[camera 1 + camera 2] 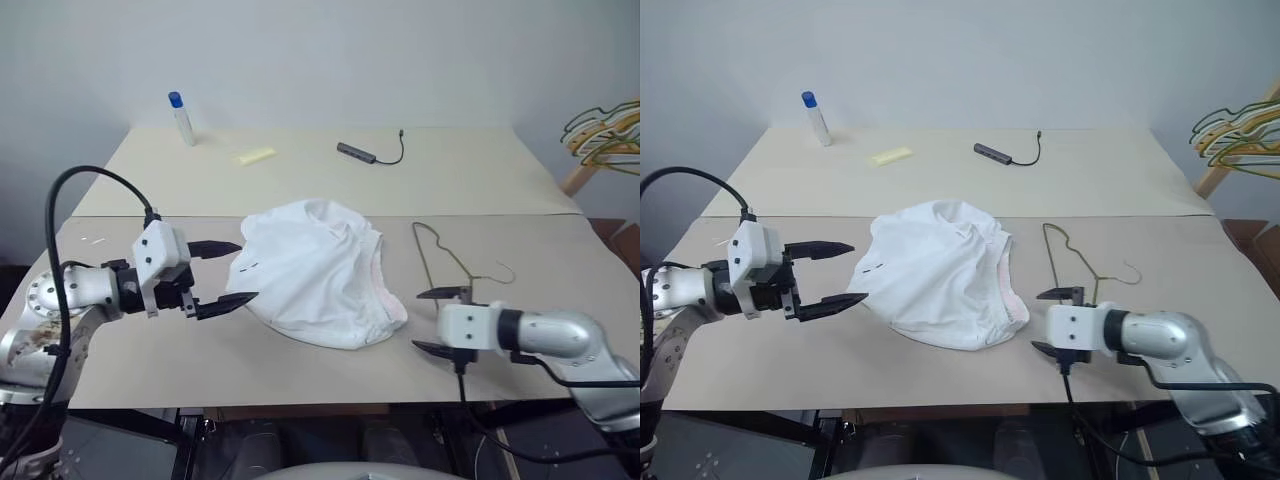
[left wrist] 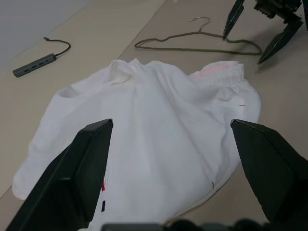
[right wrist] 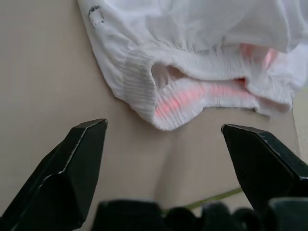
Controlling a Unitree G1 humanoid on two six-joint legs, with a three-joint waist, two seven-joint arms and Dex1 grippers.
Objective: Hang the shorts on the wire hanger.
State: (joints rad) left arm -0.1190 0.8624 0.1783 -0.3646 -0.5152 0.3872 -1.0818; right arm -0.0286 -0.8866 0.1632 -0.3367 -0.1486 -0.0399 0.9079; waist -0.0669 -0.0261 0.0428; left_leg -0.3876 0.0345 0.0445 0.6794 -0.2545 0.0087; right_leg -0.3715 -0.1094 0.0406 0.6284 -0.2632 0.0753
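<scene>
The shorts lie crumpled beside the wire hanger, so I need to pinch the near corner of their waistband [image 1: 396,318] with my right gripper and lift them high before hanging them.
The white shorts [image 1: 312,270] lie crumpled in the middle of the near table, their pink-tinted elastic waistband [image 3: 202,94] turned toward the right. A thin olive-brown wire hanger [image 1: 450,255] lies flat on the table just right of them. My left gripper [image 1: 226,272] hovers open at the shorts' left edge, its fingers pointing at the cloth, nothing between them. At the shorts' right side my right gripper [image 1: 440,320] stands open and empty, close to the waistband and over the near end of the hanger.
A white bottle with a blue cap [image 1: 182,118], a yellow slip [image 1: 254,155] and a grey hub with a cable [image 1: 368,152] lie on the far table. Bunched yellow and green hangers [image 1: 605,132] hang on a wooden rack at the far right.
</scene>
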